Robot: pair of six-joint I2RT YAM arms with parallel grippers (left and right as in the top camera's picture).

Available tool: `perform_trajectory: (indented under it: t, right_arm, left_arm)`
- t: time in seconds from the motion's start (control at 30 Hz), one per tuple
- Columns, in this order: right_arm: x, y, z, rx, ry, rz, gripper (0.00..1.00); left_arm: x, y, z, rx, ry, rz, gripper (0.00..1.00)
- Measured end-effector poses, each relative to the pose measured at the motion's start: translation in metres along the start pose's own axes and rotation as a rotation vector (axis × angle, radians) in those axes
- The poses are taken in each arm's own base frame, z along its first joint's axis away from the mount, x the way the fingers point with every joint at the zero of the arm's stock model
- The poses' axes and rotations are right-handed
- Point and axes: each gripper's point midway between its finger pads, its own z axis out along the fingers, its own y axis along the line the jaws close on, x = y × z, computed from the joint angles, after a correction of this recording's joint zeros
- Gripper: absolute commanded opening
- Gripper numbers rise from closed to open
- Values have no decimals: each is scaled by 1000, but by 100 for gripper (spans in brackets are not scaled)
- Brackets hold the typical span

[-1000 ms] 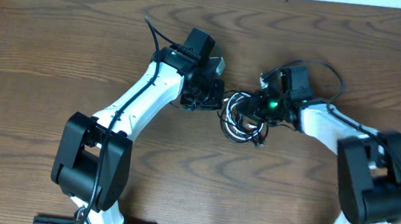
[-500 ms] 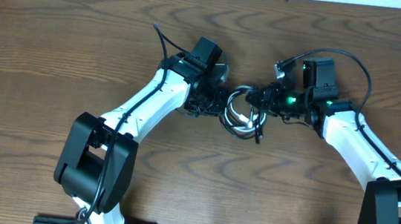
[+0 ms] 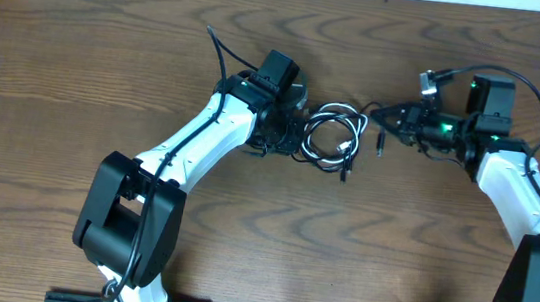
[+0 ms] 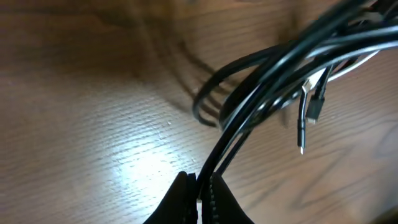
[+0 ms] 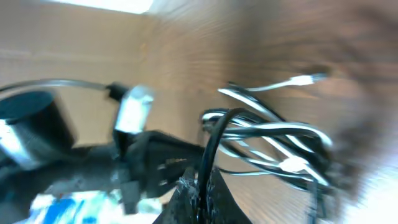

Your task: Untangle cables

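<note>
I can see a single black cable from the wound loops in my right gripper, so I should release it and take the loops (image 3: 357, 127) as my left gripper lifts them.
The cables (image 3: 331, 138) hang as a loose tangle of black and white loops above the table, between the two grippers. My left gripper (image 3: 295, 137) is at the tangle's left edge, shut on a black cable (image 4: 249, 106) that runs up into the loops. My right gripper (image 3: 386, 116) is a little to the right of the tangle, shut on another black cable (image 5: 211, 143) drawn out of it. In the left wrist view, two small plug ends (image 4: 313, 111) hang from the bundle. A white plug (image 5: 303, 79) sticks out of the white and black loops (image 5: 273, 134) in the right wrist view.
Brown wooden table (image 3: 78, 61) all around. The left arm (image 3: 185, 147) crosses the table's left half and the right arm (image 3: 517, 192) the right side. A thick black robot cable (image 3: 217, 50) arcs behind the left wrist.
My right gripper has pulled away to the right with a black cable, and the tangle has spread wider. The left gripper shifted slightly right and kept its hold.
</note>
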Motion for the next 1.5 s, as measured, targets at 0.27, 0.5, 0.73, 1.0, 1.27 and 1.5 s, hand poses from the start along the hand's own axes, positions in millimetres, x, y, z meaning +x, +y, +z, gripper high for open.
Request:
perform_trajectory:
  t: [0.27,0.5,0.73,1.0,1.27,1.5]
  right_arm:
    - [16,-61,-4,336,-27,146,1]
    - [19,-94,-19,529,-59,154,3]
    - [15,-102,-24,581,-75,113,57]
    - [8,-111,-37,605,-97,98,69]
    - [-14,-135,-95,614,-223,224,69]
    - [-18,-144,-137,629,-302,279,71]
  left_arm:
    - [-4,15,-1,-88,-24,15,8]
    - [-9,31,-3,-178,-48,31,43]
    - [-9,36,-4,-209,-53,30,43]
    - [-20,-3,-21,-34,-116,66,43]
    - [-20,-69,-15,98,-162,208,45]
    - [-18,-130,-6,197,-229,348,47]
